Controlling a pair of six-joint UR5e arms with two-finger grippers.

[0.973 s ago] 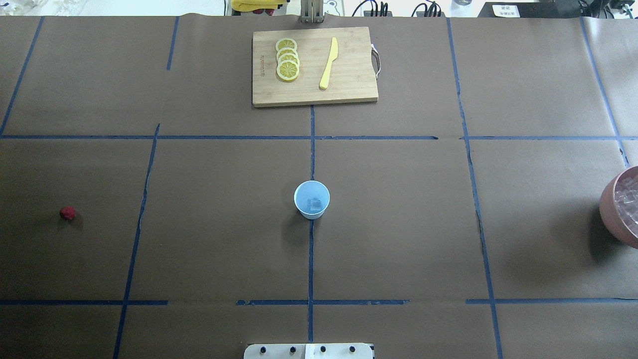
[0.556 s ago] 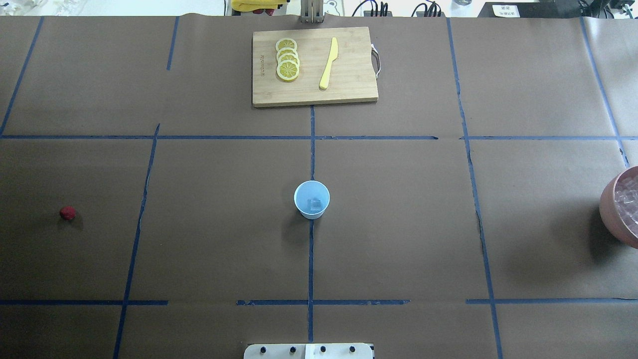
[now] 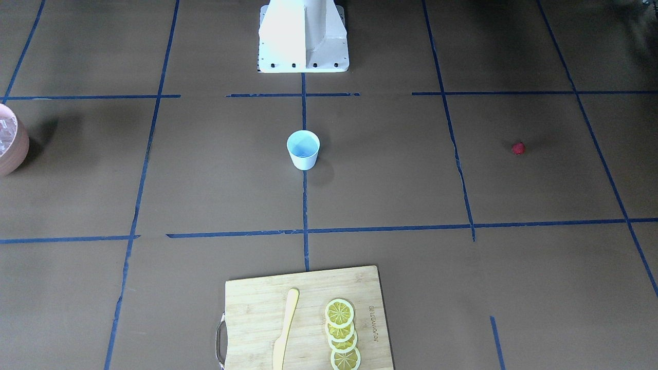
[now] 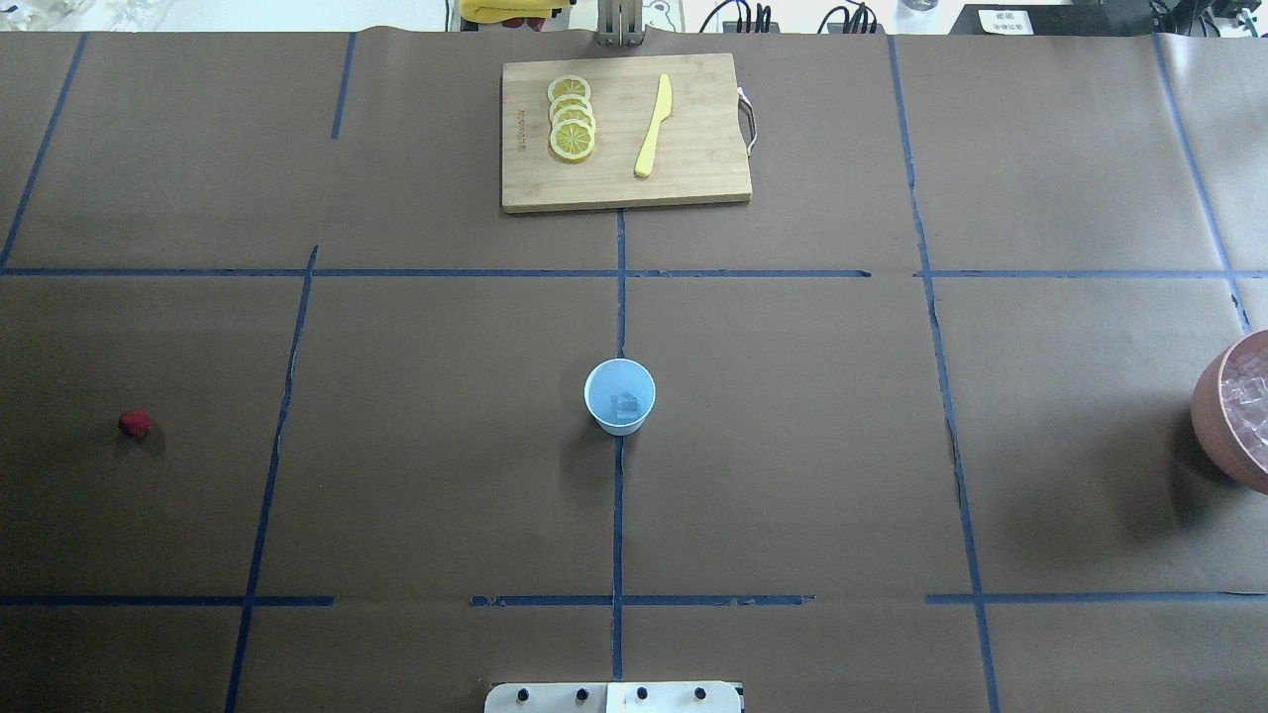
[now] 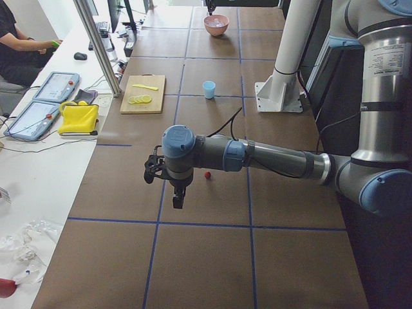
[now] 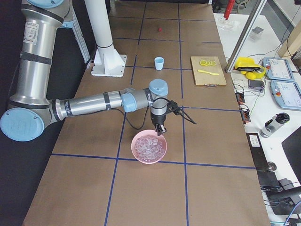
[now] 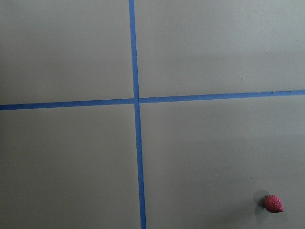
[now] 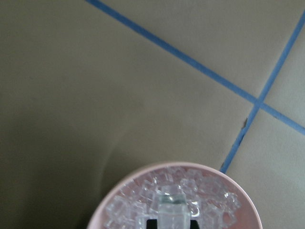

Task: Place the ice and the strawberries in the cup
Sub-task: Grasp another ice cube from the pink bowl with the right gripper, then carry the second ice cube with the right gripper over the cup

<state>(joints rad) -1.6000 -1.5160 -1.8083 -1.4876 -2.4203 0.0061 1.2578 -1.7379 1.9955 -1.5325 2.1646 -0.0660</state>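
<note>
The clear ice cube in my right gripper should be let go above the opening of the light blue cup (image 3: 305,151), so that it drops beside the other cube at the bottom.
The light blue cup (image 4: 619,396) stands mid-table with one ice cube (image 4: 624,404) inside; it also shows in the front view (image 3: 303,149). The red strawberry (image 4: 135,424) lies alone on the paper at the left, and in the left wrist view (image 7: 273,203) at the lower right. My left gripper (image 5: 176,199) hovers near the strawberry (image 5: 207,174); I cannot tell if it is open. My right gripper (image 6: 160,132) hangs just over the pink bowl (image 6: 148,162). In the right wrist view it (image 8: 171,219) holds a clear ice cube (image 8: 170,207) above the bowl's ice (image 8: 138,198).
The pink bowl (image 4: 1211,416) of ice sits at the table's right edge. A wooden cutting board (image 4: 693,178) with lemon slices (image 4: 572,119) and a yellow knife (image 4: 654,124) lies at the far middle. Blue tape lines cross the brown paper.
Nothing on the table has moved. The shadow beside the pink bowl has shifted slightly.
</note>
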